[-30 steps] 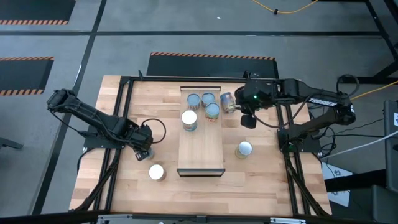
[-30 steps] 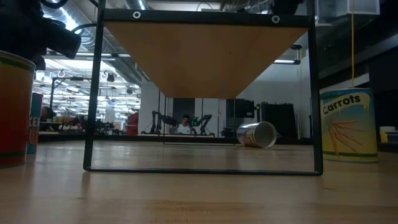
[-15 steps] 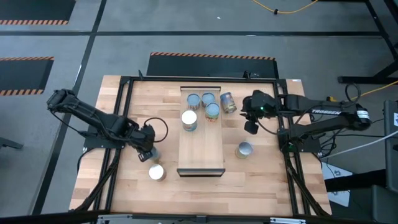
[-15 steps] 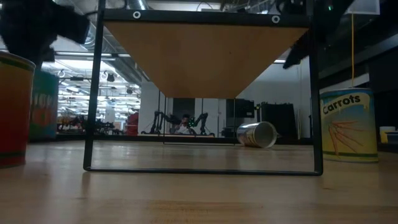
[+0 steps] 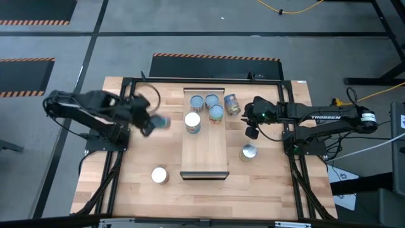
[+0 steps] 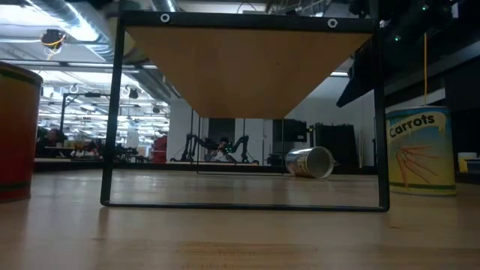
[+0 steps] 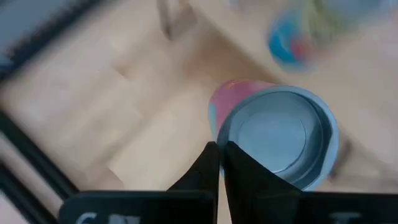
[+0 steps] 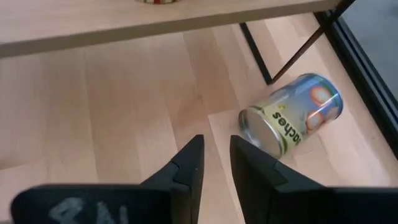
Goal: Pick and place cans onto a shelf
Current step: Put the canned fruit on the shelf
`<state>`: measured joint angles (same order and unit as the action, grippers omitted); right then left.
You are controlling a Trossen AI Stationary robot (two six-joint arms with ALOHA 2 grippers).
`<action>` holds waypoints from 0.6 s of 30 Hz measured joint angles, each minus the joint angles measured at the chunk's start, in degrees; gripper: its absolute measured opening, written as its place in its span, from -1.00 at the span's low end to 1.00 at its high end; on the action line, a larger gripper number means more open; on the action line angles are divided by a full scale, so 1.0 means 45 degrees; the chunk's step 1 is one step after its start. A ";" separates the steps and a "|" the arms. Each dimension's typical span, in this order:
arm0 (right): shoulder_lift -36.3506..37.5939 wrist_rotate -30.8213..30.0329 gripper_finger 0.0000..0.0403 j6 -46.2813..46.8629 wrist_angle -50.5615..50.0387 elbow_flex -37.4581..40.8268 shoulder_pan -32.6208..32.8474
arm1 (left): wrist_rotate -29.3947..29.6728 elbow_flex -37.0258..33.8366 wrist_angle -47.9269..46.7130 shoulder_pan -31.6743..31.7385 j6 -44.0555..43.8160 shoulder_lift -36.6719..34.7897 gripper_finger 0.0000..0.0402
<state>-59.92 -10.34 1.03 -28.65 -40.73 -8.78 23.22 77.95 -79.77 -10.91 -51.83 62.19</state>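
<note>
My left gripper is going to let go of the blue-and-pink can on the shelf point(image 5: 198, 114), just behind the nearest can standing there.
My left gripper point(image 5: 150, 124) is raised over the table's left part, shut on a blue-and-pink can point(image 7: 273, 134) with a silver top. My right gripper point(image 8: 216, 149) stands open and low, right of the shelf point(image 5: 204, 149), pointing at a can point(image 8: 292, 124) that lies on its side on the table by the shelf's far right corner. Several cans point(image 5: 192, 121) stand upright on the shelf's far half. One can point(image 5: 159, 175) stands on the table left of the shelf, and another point(image 5: 249, 152) to its right. My left gripper pinches the can's top rim point(image 7: 219, 138) between its two nearly shut fingers point(image 7: 205, 168). The fingers come slanting down from the table's left. The can is lifted clear of the table and hangs tilted, its top turned toward the wrist camera.
The shelf stands on a black frame point(image 6: 112, 112) above the tabletop, with free room under it. The carrots can point(image 6: 420, 150) stands near the frame's right leg. The shelf's near half is bare wood.
My left gripper has shut on a can left of the shelf, then lifted it well clear of the table and carried it toward the far edge, tilting it. My right gripper has come down toward the table beside the lying can, its fingers unchanged.
</note>
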 joint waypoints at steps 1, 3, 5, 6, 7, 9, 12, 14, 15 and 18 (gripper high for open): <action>-0.0001 0.0060 -0.59 -0.0007 0.0094 0.0051 -0.0003 | 0.0553 0.0372 -0.0134 0.0265 0.0023 0.0000 -0.99; -0.0001 0.0469 -0.59 -0.0123 0.0495 0.0149 -0.0005 | 0.1439 0.0930 -0.0133 0.0859 0.0324 0.0000 -0.99; -0.0001 0.0989 -0.59 -0.0397 0.0736 0.0191 -0.0005 | 0.2147 0.1336 -0.0054 0.1525 0.0556 0.0005 -0.99; -0.0002 0.1211 -0.59 -0.0597 0.0951 0.0195 -0.0002 | 0.2450 0.1488 0.0001 0.1860 0.0561 0.0004 -0.99; -0.0006 0.1423 -0.59 -0.0704 0.1202 0.0195 0.0001 | 0.2684 0.1569 0.0174 0.2211 0.0580 -0.0005 -0.99; -0.0011 0.1766 -0.59 -0.0964 0.1569 0.0195 0.0005 | 0.2769 0.1594 0.0849 0.2910 0.0867 0.0001 -1.00; -0.0011 0.1994 -0.59 -0.1324 0.2135 0.0195 0.0002 | 0.2091 0.1589 0.2010 0.3889 0.1575 0.0216 -1.00; -0.0016 0.1998 -0.59 -0.1416 0.2346 0.0195 0.0005 | 0.1429 0.1588 0.2627 0.4339 0.1692 0.0516 -1.00; -0.0016 0.1998 -0.59 -0.1433 0.2488 0.0195 0.0005 | 0.1099 0.1587 0.2775 0.4531 0.1695 0.0749 -1.00; -0.0016 0.1998 -0.59 -0.1535 0.2619 0.0195 0.0000 | 0.0128 0.1584 0.3039 0.5020 0.1690 0.1508 -1.00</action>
<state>-59.99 -1.34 -5.87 -16.86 -39.86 -8.78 23.79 85.08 -66.09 11.68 -44.23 68.98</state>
